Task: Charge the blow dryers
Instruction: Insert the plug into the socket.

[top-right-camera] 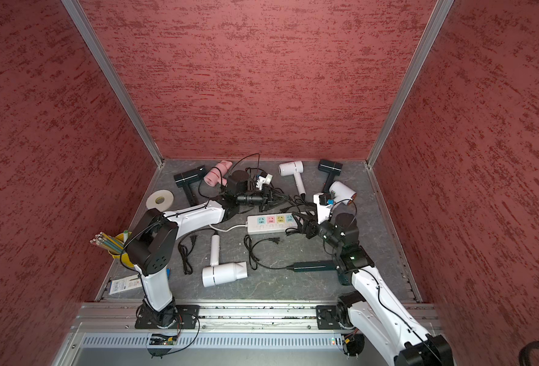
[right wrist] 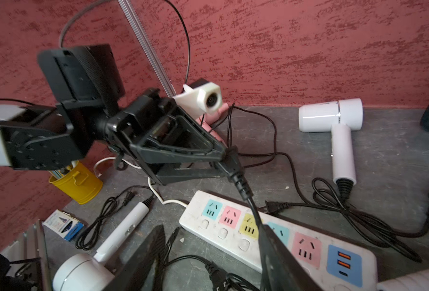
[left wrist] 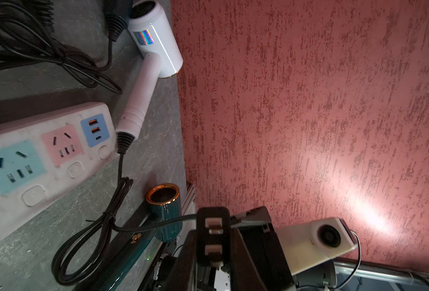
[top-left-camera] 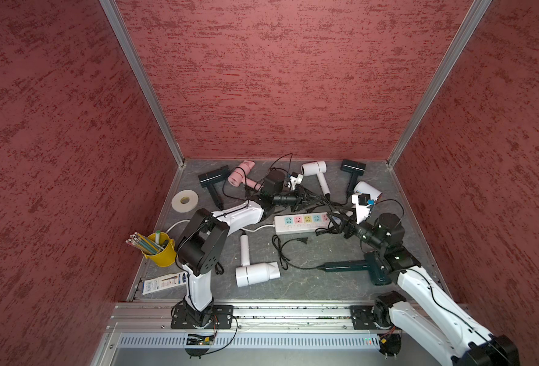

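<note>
The plug's pins point back into the robot's left gripper, so the right gripper will grab the plug by its cord end (right wrist: 241, 184) before plugging it into the strip.
My left gripper (left wrist: 213, 243) is shut on a black two-pin plug (left wrist: 213, 234), held in the air behind the white power strip (top-left-camera: 293, 223). The plug's black cord (right wrist: 243, 187) slants down past one finger (right wrist: 279, 254) of my open right gripper (right wrist: 212, 228), which hovers over the strip's right end. Blow dryers lie around: black (top-left-camera: 212, 177), pink (top-left-camera: 241, 172), white (top-left-camera: 314, 168), black (top-left-camera: 352, 166) and white (top-left-camera: 368, 190) at the back, white (top-left-camera: 255, 274) and dark green (top-left-camera: 350, 265) near the front. In both top views my left gripper (top-right-camera: 269, 201) and right gripper (top-right-camera: 298, 221) are close together.
A loose plug (top-left-camera: 304, 241) with a coiled cord lies in front of the strip. A yellow pencil bucket (top-left-camera: 160, 250), a tape roll (top-left-camera: 184, 200) and a small box (top-left-camera: 163, 282) sit at the left. Tangled cords (top-left-camera: 322, 202) lie behind the strip. Red walls enclose three sides.
</note>
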You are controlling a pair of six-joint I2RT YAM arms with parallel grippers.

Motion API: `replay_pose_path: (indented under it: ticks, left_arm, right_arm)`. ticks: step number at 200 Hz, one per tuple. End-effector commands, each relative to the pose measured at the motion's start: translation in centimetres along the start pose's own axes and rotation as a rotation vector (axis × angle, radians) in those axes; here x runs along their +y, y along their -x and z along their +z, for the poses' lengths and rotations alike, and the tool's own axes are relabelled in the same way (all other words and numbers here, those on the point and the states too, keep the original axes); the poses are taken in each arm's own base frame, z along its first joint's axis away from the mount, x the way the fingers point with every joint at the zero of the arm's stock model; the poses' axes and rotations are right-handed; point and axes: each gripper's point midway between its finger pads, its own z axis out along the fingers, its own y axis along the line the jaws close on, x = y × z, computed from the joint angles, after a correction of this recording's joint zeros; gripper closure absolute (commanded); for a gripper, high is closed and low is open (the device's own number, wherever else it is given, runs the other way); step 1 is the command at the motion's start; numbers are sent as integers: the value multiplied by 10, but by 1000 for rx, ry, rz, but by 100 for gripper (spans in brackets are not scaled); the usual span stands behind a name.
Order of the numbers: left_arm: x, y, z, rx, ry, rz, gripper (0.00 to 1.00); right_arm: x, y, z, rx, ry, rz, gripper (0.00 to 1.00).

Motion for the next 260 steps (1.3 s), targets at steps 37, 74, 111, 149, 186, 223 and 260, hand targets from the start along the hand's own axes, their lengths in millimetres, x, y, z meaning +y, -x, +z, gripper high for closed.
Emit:
replay_pose_path:
  ticks: [37, 74, 111, 149, 186, 223, 260]
  left_arm:
    - [-4, -3, 12, -42, -85, -174, 88]
    - [-6, -17, 10, -41, -55, -251, 89]
    - [-5, -33, 12, -21, -46, -345, 89]
    - [-14, -53, 15, 35, -91, -426, 89]
    - [-19, -61, 8, 49, -99, -448, 89]
    - [-20, -65, 4, 68, -119, -478, 90]
    - [-16, -67, 5, 81, -123, -500, 90]
  right_arm:
    - [44, -2, -18, -77, 262, 211, 51]
    - [41, -18, -17, -84, 281, 294, 55]
    - [15, -30, -9, -141, 191, 368, 60]
    - [1, -28, -5, -214, 164, 420, 62]
    - [-4, -21, -4, -271, 155, 421, 62]
    - [-8, -15, -6, -313, 137, 396, 63]
    - [-3, -9, -8, -340, 167, 379, 64]
